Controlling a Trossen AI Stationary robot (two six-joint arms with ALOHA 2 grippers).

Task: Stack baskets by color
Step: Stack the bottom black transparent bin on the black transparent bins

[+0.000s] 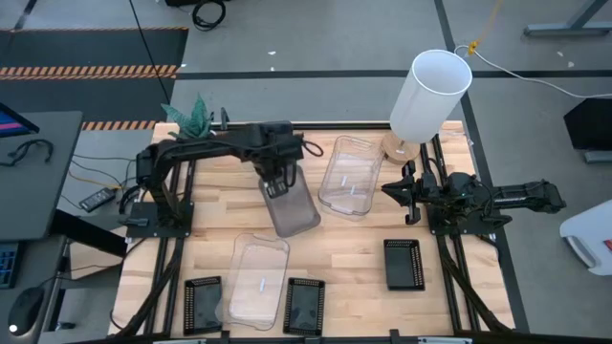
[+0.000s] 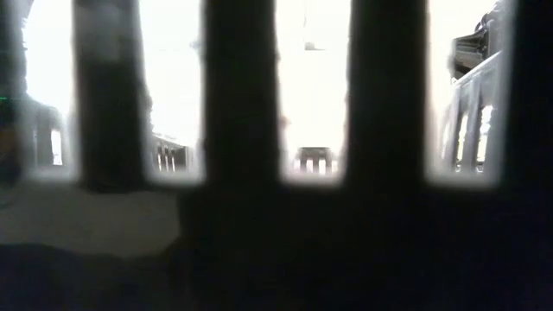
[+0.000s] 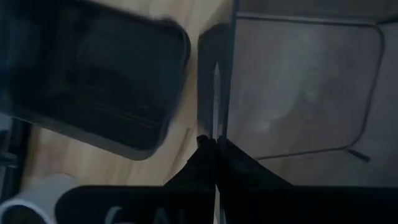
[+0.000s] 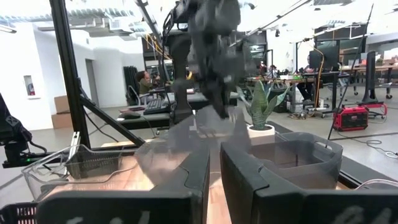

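Observation:
My left gripper is due at the far end of the dark basket, by the table's far edge. It will release the smoky grey basket there, inside the dark basket (image 1: 270, 158) (image 3: 81, 71).
My left gripper (image 1: 279, 186) hovers over the table's middle, shut on a smoky grey basket (image 1: 296, 212) that hangs under it. In the right wrist view this basket (image 4: 180, 149) is off the wood. A second smoky basket (image 1: 349, 177) stands on its base just to the right. A clear basket (image 1: 258, 279) sits near the front edge, between two flat black perforated baskets (image 1: 203, 304) (image 1: 304, 306). A third black one (image 1: 404, 263) lies at the right. My right gripper (image 1: 406, 196) waits at the table's right side, open by a narrow gap, holding nothing. My left gripper pinches the rim of one wall (image 3: 217, 118) at the smoky basket's far end. One finger is inside the basket and one outside. The fingers (image 3: 205, 155) come from above, pointing steeply down. The basket hangs tilted below them, clear of the table.
A tall white cylinder (image 1: 430, 96) stands at the far right corner and a small potted plant (image 1: 191, 117) at the far left. Bare wood lies between the held basket and the right black basket. Dark bars (image 2: 242, 130) right at the lens block the low view.

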